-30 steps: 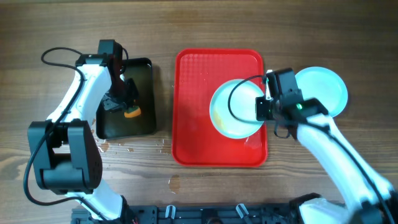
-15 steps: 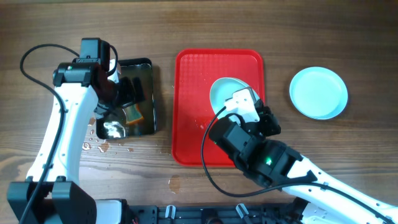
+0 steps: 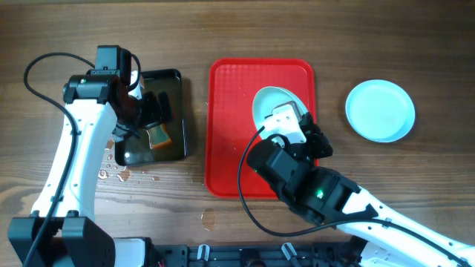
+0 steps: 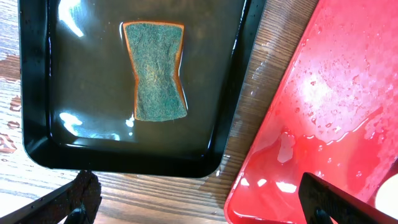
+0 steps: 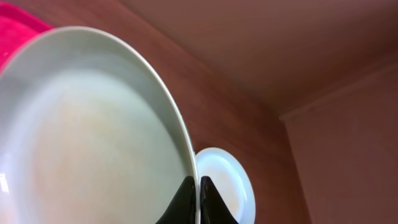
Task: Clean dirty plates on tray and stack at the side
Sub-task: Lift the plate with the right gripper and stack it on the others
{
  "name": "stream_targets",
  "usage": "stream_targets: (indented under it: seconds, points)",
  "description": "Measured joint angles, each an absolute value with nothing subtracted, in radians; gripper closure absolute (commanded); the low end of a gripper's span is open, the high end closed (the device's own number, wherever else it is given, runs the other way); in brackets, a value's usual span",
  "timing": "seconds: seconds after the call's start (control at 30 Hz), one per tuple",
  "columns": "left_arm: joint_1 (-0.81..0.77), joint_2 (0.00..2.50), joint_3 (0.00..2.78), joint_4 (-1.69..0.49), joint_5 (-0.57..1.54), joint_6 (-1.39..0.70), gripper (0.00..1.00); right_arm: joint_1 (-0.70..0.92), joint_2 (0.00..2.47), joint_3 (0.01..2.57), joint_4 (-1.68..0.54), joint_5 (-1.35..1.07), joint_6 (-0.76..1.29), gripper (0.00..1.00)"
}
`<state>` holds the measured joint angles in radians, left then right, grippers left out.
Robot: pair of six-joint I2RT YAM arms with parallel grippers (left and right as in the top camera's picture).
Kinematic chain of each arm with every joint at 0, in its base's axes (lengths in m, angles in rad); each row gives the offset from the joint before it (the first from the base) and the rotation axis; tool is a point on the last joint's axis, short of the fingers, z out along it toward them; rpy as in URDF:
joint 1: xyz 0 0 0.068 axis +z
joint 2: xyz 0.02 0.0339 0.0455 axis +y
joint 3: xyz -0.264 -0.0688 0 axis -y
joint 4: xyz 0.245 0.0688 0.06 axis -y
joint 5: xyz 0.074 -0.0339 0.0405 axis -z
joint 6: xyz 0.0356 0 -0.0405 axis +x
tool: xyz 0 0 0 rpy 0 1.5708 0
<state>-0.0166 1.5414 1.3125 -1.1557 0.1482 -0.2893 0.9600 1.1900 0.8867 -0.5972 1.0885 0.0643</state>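
Observation:
My right gripper is going to let go of the pale plate on top of the other plate [image 3: 380,109] [image 5: 225,188] that lies flat on the wood. The held plate is tilted over the red tray now.
A pale plate [image 5: 81,137] is tilted on edge over the red tray [image 3: 230,126], and my right gripper [image 5: 198,199] is shut on its rim. From above, only part of that plate [image 3: 269,102] shows beside the right gripper [image 3: 289,113]. A second plate [image 3: 380,110] lies flat on the wood at the right, also seen as the plate [image 5: 227,183] beyond the fingers. My left gripper [image 4: 205,205] hangs open over the black water tray [image 4: 37,124], nothing between its fingers [image 4: 81,196]. The red tray [image 4: 323,112] is wet.
A green-and-orange sponge [image 4: 153,71] lies in the water of the black tray [image 3: 174,81], left of the red tray. Water drops speckle the wood [image 3: 119,174] near the black tray's front corner. My right arm [image 3: 326,196] crosses the red tray's front right corner.
My left gripper has let go of the sponge, opened wide and risen from the black tray. The right arm has swung round and tipped its plate up on edge over the red tray.

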Motion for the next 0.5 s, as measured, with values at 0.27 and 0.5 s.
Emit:
stream_targets:
  seconds: [0.27, 0.5]
  points:
    - [-0.017, 1.541, 1.312, -1.156, 0.147, -0.289, 0.0, 0.687, 1.193, 0.887, -0.723, 0.72, 0.366, 0.96]
    - [-0.017, 1.541, 1.312, -1.158, 0.148, -0.289, 0.0, -0.08, 1.189, 0.886, -0.703, 0.125, 0.485, 0.96]
